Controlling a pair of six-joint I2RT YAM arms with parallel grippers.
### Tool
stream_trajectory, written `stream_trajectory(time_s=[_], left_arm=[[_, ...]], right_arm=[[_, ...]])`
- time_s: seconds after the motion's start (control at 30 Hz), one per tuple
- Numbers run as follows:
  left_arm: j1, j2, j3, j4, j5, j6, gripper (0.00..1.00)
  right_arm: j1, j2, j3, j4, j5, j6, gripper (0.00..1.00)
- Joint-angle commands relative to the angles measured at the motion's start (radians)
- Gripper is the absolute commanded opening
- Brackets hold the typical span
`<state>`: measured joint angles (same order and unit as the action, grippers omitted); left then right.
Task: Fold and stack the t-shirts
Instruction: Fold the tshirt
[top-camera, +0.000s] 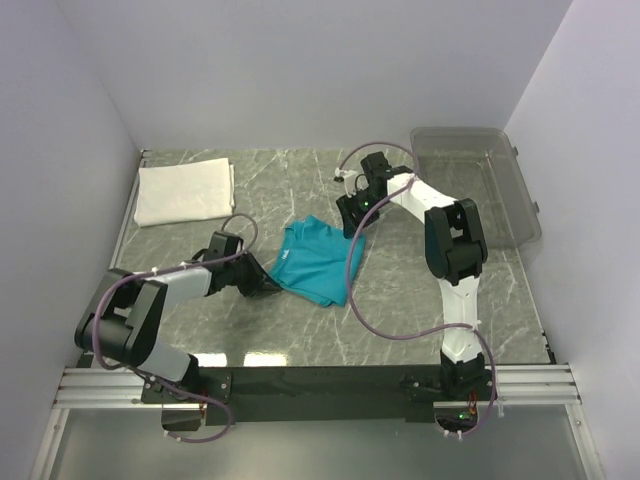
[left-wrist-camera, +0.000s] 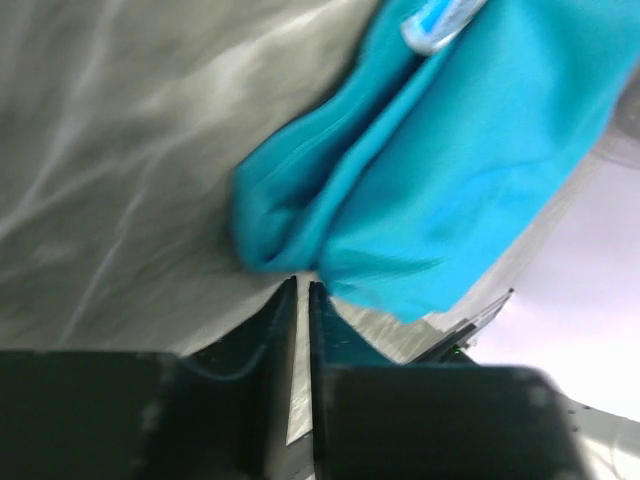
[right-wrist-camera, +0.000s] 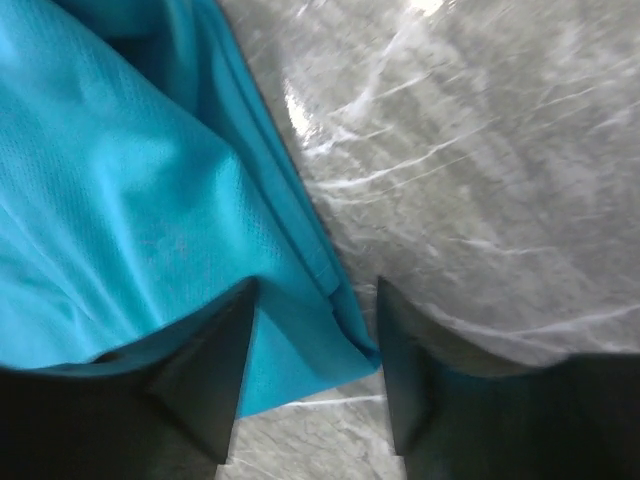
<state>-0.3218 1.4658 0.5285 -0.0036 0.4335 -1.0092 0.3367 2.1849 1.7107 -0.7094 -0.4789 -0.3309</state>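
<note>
My left gripper's closed fingers hold the bunched corner (top-camera: 281, 279) of the crooked teal t-shirt, so next I should keep them closed, move that corner outward and turn the t-shirt square.
The teal t-shirt (top-camera: 318, 260) lies crumpled and partly folded at the table's middle. The white folded piece (top-camera: 185, 190) lies flat at the back left. My left gripper (top-camera: 264, 284) is low at the teal shirt's left edge. In the left wrist view its jaws (left-wrist-camera: 302, 288) stand nearly together with bare table in the slit, and their tips pinch the shirt's bunched corner (left-wrist-camera: 300, 215). My right gripper (top-camera: 352, 214) is at the shirt's far right corner. It is open (right-wrist-camera: 312, 300), and its fingers straddle a corner of the teal fabric (right-wrist-camera: 150, 200).
A clear plastic bin (top-camera: 500, 190) stands at the back right. The marble table (top-camera: 430, 290) is walled by white panels on the left, back and right. The right arm's purple cable (top-camera: 365, 320) loops over the table beside the shirt.
</note>
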Motion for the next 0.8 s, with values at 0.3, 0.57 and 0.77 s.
stream_trajectory(time_s=[0.3, 0.57, 0.77], left_arm=[[0.138, 0.277, 0.39, -0.05, 0.056, 0.188, 0.02], [0.138, 0.436, 0.717, -0.183, 0.087, 0.302, 0.11], [0.141, 0.292, 0.659, -0.226, 0.001, 0.374, 0.28]], right_arm=[[-0.022, -0.184, -0.354, 0.024, -0.113, 0.087, 0.2], [-0.044, -0.425, -0.534, 0.086, -0.158, 0.135, 0.47], [-0.135, -0.418, -0.429, 0.128, -0.139, 0.09, 0.59]])
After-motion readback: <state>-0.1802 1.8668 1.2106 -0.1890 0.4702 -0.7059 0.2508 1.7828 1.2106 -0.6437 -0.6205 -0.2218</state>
